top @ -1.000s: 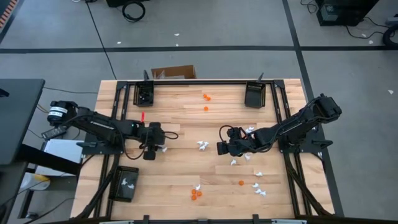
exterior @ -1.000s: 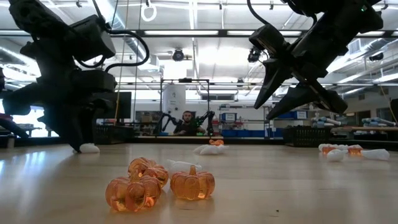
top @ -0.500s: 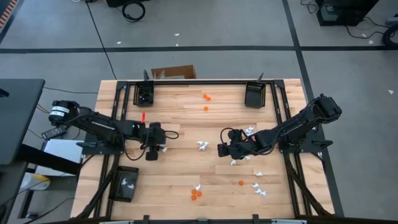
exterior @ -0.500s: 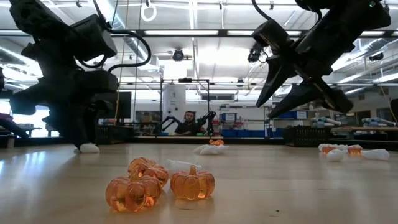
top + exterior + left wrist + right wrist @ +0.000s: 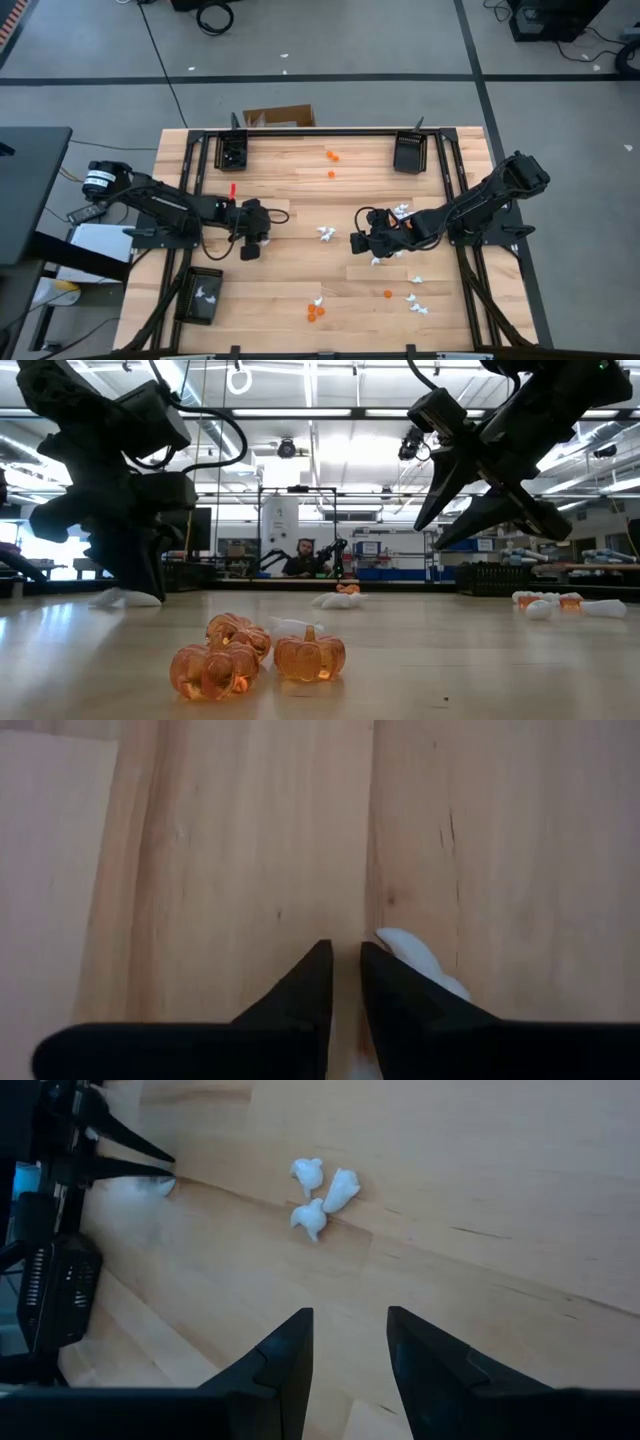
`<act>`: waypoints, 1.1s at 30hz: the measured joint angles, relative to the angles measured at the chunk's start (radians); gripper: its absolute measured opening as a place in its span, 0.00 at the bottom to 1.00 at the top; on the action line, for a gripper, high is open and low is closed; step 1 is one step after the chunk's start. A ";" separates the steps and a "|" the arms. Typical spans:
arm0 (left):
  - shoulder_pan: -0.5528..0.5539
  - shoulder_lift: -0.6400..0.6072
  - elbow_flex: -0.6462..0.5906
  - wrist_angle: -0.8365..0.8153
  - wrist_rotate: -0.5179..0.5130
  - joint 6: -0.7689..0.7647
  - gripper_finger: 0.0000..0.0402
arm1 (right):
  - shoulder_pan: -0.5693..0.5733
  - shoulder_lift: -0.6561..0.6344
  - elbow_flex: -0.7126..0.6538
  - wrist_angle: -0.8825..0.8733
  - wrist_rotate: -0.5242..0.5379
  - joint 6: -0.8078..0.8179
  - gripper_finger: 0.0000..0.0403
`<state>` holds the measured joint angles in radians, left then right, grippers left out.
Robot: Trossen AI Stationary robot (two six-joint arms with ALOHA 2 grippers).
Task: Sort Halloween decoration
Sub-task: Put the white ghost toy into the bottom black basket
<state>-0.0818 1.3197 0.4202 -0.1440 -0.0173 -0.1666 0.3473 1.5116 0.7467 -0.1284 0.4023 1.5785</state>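
A white trinket is outside my left gripper's nearly shut fingers. Next, I open them, pull back and close around the white trinket nearer the arm (image 5: pixel 364 1067).
The Halloween decoration lies scattered on the wooden table: white trinkets (image 5: pixel 325 234), more white ones (image 5: pixel 415 300), and orange pumpkins (image 5: pixel 315 312) (image 5: pixel 258 655). My left gripper (image 5: pixel 345 948) is down at the tabletop left of centre (image 5: pixel 250 250), its fingers almost together with bare wood in the slit. One white trinket (image 5: pixel 415 960) lies flat right beside one finger. My right gripper (image 5: pixel 350 1315) hangs open above the table right of centre (image 5: pixel 358 240), with nothing between its fingers. Three white trinkets (image 5: pixel 320 1195) lie ahead of it. My left gripper has the outer side of one finger (image 5: pixel 385 985) against the white trinket's edge (image 5: pixel 400 952). The fingers come steeply from above. The trinket lies flat on the table (image 5: pixel 125 598), outside the slit. Whether any part of it reaches under the finger, I cannot tell.
Black trays stand at the far left (image 5: pixel 233 150), the far right (image 5: pixel 408 152) and the near left (image 5: pixel 200 295); the near-left one holds white trinkets. Three orange pumpkins (image 5: pixel 331 156) lie at the far middle. White trinkets lie between the two grippers.
My left gripper has rolled a little about its own axis and edged right, toward the table's middle, staying low. The white trinket at its foot has stayed where it was.
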 joint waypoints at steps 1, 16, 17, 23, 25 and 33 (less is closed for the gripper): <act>0.000 -0.003 0.000 0.000 0.000 -0.005 0.15 | 0.000 0.000 0.000 0.000 0.000 -0.001 0.34; -0.038 -0.226 -0.004 -0.153 0.076 -0.298 0.02 | -0.112 0.000 0.000 -0.002 -0.153 -0.199 0.34; -0.047 -0.253 -0.003 -0.168 0.098 -0.330 0.02 | -0.124 0.000 0.000 0.001 -0.163 -0.214 0.34; -0.126 -0.364 -0.002 -0.363 0.149 -0.363 0.04 | -0.175 0.000 0.000 0.011 -0.192 -0.298 0.34; -0.156 -0.364 -0.002 -0.444 0.112 -0.312 0.08 | -0.188 0.000 0.000 0.016 -0.201 -0.323 0.34; -0.220 -0.316 -0.002 -0.476 0.007 -0.287 0.38 | -0.212 0.000 0.000 0.033 -0.221 -0.348 0.34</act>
<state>-0.3022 1.0034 0.4179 -0.6202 -0.0102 -0.4535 0.1349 1.5116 0.7464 -0.0953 0.1810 1.2310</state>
